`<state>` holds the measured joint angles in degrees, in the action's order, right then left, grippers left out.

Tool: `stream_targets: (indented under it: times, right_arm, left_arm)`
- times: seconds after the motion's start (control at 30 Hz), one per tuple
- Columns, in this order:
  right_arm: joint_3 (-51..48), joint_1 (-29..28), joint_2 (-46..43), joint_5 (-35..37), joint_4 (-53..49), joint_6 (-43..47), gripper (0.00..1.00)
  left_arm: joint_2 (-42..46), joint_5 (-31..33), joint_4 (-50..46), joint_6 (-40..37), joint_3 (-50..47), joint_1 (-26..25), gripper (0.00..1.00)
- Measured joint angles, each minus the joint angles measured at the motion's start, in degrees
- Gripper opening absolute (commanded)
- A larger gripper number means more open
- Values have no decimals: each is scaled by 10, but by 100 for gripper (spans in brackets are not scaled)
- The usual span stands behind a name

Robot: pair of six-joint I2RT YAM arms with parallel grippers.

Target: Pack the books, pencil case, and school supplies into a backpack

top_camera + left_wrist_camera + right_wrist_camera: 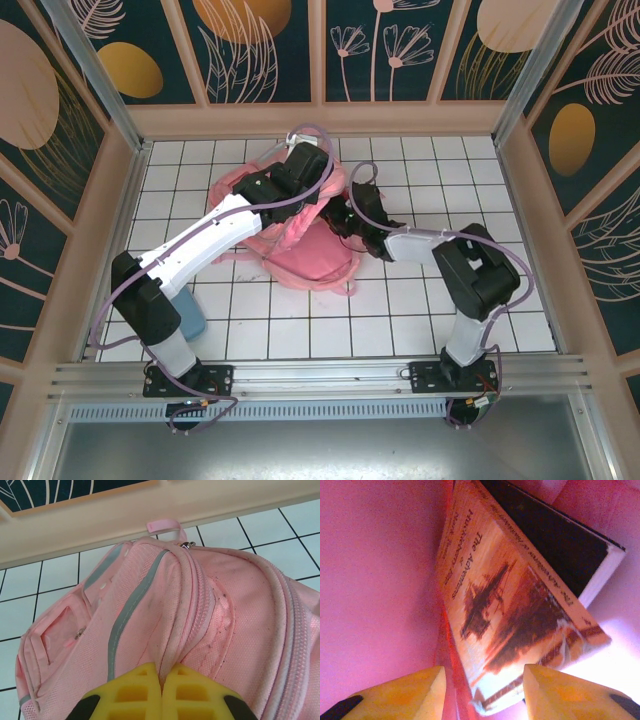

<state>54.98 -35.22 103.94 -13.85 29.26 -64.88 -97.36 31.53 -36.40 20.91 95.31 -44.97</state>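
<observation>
My left gripper is going to let go of the fold of fabric over the backpack's opening [352, 186], just past my right gripper.
The pink backpack [312, 258] lies in the middle of the tiled table. My left gripper [161, 680] is shut on a fold of its fabric beside the zip, at the bag's far end [292, 185]. My right gripper [485, 690] reaches inside the backpack from the right [352, 228], and its jaws stand apart. Between and just beyond its fingertips [420, 685] lies the lower corner of an orange-brown book [505, 605] with a ship picture. No finger visibly touches it. A larger dark book [555, 540] leans behind it against the pink lining [370, 580].
A light-blue object [190, 318] lies at the near left, partly hidden by the left arm; I cannot tell what it is. Dark teal patterned walls [320, 118] in beige frames close the table at the back and both sides. A metal rail [320, 375] runs along the near edge.
</observation>
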Motion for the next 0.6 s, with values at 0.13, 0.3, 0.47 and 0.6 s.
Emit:
stream_targets:
  times: [0.13,0.3,0.47,0.6]
  right_arm:
    - [26,0,39,-1,0,0,42]
    - [50,0,65,-3,19,0,40]
    - [64,3,82,-15,37,0,40]
    - [30,7,56,-26,42,1,45]
  left_arm:
    - [0,-3,0,0,0,1,0]
    - [0,-7,0,0,0,1,0]
    - [0,-9,1,0,0,3,0]
    - [-1,-16,2,3,0,6,0]
